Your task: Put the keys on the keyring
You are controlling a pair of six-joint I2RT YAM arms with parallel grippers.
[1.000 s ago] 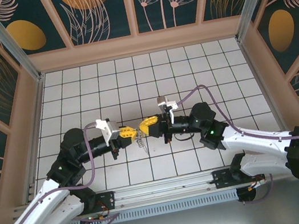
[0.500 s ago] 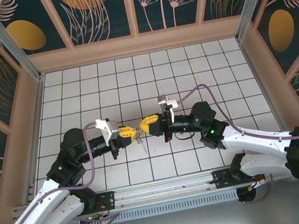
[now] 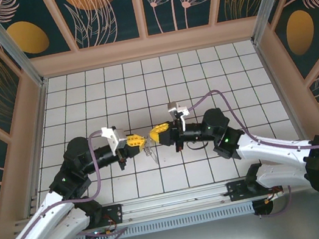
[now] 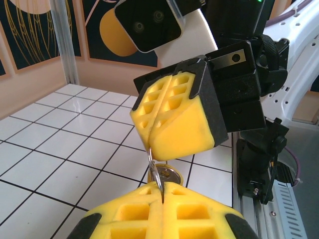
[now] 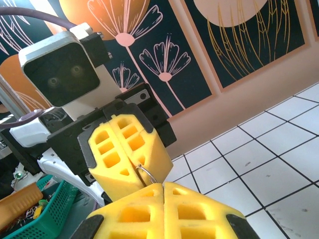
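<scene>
My right gripper is pinching the keyring at a slant to my left gripper, so it should open, turn square and take the wire at my left gripper's tips (image 4: 157,180).
My left gripper (image 3: 141,140) and right gripper (image 3: 155,134) meet tip to tip over the middle of the tiled floor. Both are shut on the keyring (image 4: 155,172), a thin silvery wire ring. In the left wrist view the ring runs from my left gripper (image 4: 163,186) up into the right gripper (image 4: 152,145). A key (image 4: 170,175) with a yellow-rimmed head hangs just behind the ring. In the right wrist view the keyring (image 5: 148,173) bridges the left gripper (image 5: 141,177) and my right gripper (image 5: 163,185). From above, the keys (image 3: 150,151) dangle under the fingertips.
Patterned walls (image 3: 139,5) with tan ledges close in the white tiled floor (image 3: 201,75) on three sides. A metal rail (image 3: 174,200) runs along the near edge. A green basket (image 5: 47,214) holding an orange-handled tool sits beyond the left arm.
Both grippers stay shut and tip to tip. The dangling keys under them have swung slightly.
</scene>
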